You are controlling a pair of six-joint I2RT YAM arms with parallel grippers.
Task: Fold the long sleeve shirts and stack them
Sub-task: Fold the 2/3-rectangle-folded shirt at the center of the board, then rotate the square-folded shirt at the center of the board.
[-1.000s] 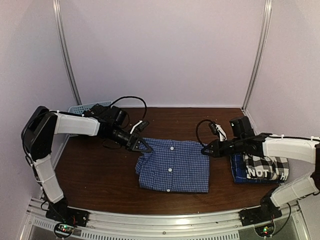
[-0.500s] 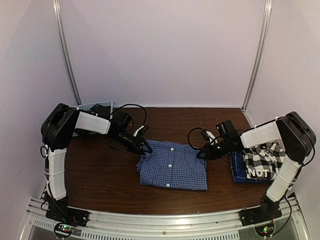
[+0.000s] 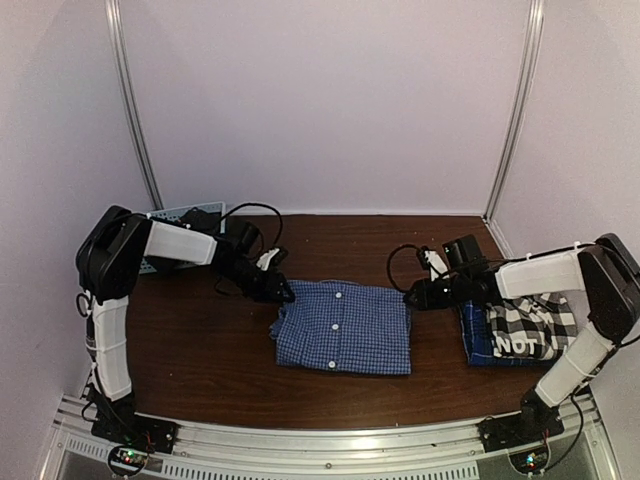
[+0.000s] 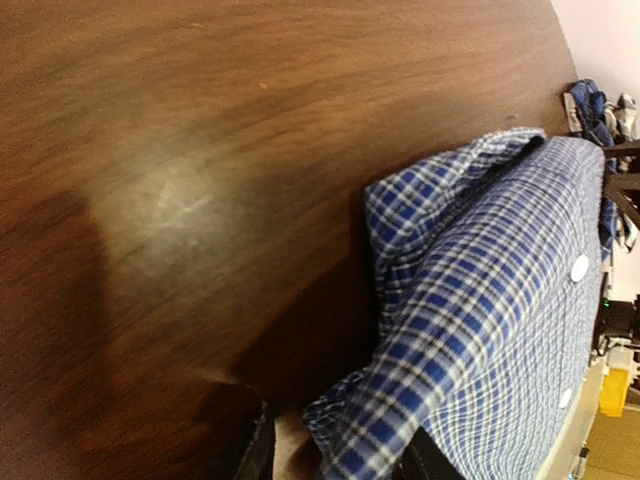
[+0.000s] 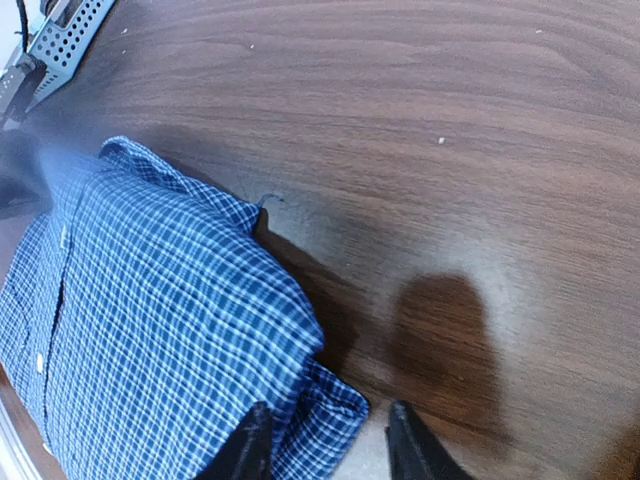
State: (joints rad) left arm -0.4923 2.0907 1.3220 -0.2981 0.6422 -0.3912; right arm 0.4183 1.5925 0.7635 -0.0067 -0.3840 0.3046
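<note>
The robot's right gripper is out at the far corner of the blue fine-check shirt, so it should grip the middle of the shirt's far edge [image 3: 346, 285] before it carries the shirt to the stack.
The blue fine-check long sleeve shirt [image 3: 342, 326] lies folded in the middle of the table, buttons up. My left gripper [image 3: 284, 293] is low at its far left corner. In the left wrist view its jaws [image 4: 340, 462] stand apart, with that shirt's corner [image 4: 380, 430] lying loose between them. My right gripper [image 3: 411, 297] is at the far right corner, open, and the shirt's folded corner [image 5: 335, 410] rests between its fingers, clear of the right one. A black-and-white plaid shirt [image 3: 532, 328] sits folded on a darker blue one [image 3: 473, 338] at the right.
A light blue lattice basket [image 3: 165, 216] stands at the back left behind the left arm, also seen as the basket [image 5: 68, 30] in the right wrist view. Bare brown table [image 3: 200, 350] runs along the front and back of the shirt.
Both grippers have opened from shut and let go of the blue shirt's far corners. The shirt has settled a little nearer the back, and both arms sit lower.
</note>
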